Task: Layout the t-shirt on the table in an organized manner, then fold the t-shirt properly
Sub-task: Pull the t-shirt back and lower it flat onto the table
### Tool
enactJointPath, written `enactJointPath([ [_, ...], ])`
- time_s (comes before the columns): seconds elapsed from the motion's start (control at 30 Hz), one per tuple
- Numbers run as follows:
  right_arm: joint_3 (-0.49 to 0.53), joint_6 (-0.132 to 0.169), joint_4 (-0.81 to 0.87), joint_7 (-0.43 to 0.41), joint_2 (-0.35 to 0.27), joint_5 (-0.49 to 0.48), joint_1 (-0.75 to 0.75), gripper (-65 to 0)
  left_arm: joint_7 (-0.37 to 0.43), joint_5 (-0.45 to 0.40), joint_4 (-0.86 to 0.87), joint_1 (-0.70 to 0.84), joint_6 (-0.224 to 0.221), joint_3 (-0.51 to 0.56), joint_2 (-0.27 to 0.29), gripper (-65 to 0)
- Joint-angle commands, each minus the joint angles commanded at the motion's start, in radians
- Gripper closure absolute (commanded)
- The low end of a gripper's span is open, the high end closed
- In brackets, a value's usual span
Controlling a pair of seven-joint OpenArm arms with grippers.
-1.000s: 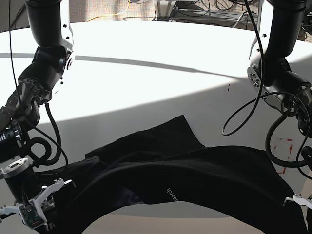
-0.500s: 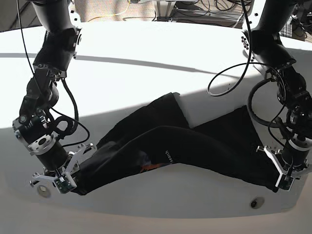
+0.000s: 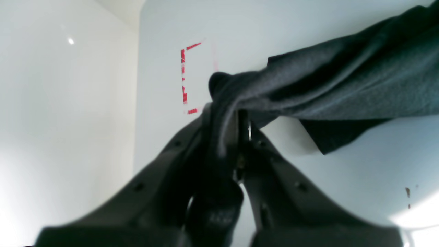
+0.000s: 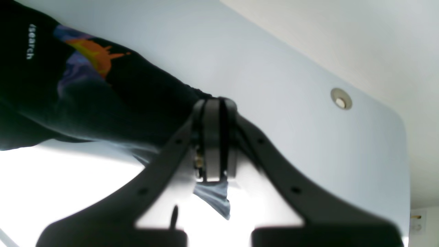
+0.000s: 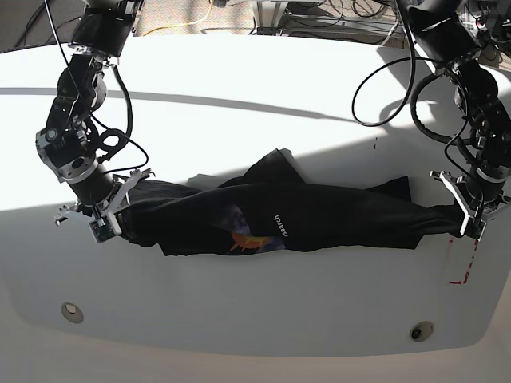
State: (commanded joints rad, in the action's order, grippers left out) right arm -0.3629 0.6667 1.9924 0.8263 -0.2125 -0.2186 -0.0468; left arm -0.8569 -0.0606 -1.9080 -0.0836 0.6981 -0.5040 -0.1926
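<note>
My left gripper is going to release the black t-shirt's end near the white table's back edge [image 5: 452, 107], beneath my left arm.
The black t-shirt [image 5: 335, 219] is stretched into a long bunched band across the white table [image 5: 239, 96], with its orange and purple print [image 5: 246, 239] and white lettering facing up near the middle. My right gripper [image 5: 112, 209] holds the shirt's left end, and in the right wrist view the right gripper [image 4: 214, 106] is shut on the black t-shirt [image 4: 103, 99]. My left gripper [image 5: 467, 209] holds the other end. In the left wrist view the left gripper [image 3: 226, 116] is shut on a bunched corner of the t-shirt [image 3: 343, 79].
Two small metal discs [image 5: 70, 309] [image 5: 421, 329] sit near the table's front edge, and one disc [image 4: 340, 99] also shows in the right wrist view. A red dashed mark [image 5: 463, 263] [image 3: 184, 79] lies just in front of the left gripper. Cables hang behind the table.
Both arms have moved away from the front edge toward the table's middle, carrying the shirt ends. The shirt now lies straighter and tighter between them, farther onto the table.
</note>
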Motion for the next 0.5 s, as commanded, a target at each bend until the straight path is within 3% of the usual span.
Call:
enactJointPath([
  [0.27, -0.08, 0.006, 0.021, -0.005, 0.049, -0.005, 0.204, 0.0, 0.0, 0.006, -0.029, 0.233, 0.0, -0.055, 0.029, 0.0],
  [0.5, -0.137, 0.006, 0.026, -0.002, 0.057, -0.009, 0.359, 0.0, 0.0, 0.006, -0.029, 0.436, 0.0, -0.058, 0.055, 0.0],
])
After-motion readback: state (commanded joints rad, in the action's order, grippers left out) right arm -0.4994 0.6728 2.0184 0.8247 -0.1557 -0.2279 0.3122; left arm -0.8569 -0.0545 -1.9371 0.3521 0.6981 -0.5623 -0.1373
